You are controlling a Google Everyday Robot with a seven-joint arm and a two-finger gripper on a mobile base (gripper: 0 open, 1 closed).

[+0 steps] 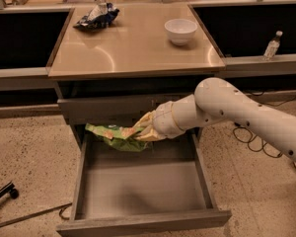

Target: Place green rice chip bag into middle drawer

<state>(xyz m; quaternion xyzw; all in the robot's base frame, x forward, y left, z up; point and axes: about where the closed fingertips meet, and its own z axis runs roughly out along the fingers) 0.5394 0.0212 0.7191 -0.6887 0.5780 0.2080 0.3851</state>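
Next, my gripper lets go of the green rice chip bag midway (127, 178) along the bare bottom of the middle drawer, which is open.
The green rice chip bag (111, 135) is bright green and crumpled. My gripper (136, 130) is shut on its right end and holds it at the back of the open middle drawer (143, 222), well above the drawer floor and just below the closed upper drawer front (103, 107). The middle drawer is a deep grey metal box pulled out toward the camera. My white arm (237, 113) reaches in from the right. The rest of the drawer inside holds nothing that shows.
On the tan cabinet top (133, 48) lie a dark blue and silver snack bag (95, 17) at the back left and a white bowl (180, 30) at the back right. A water bottle (271, 45) stands on the right ledge. Cables (256, 139) lie on the floor at right.
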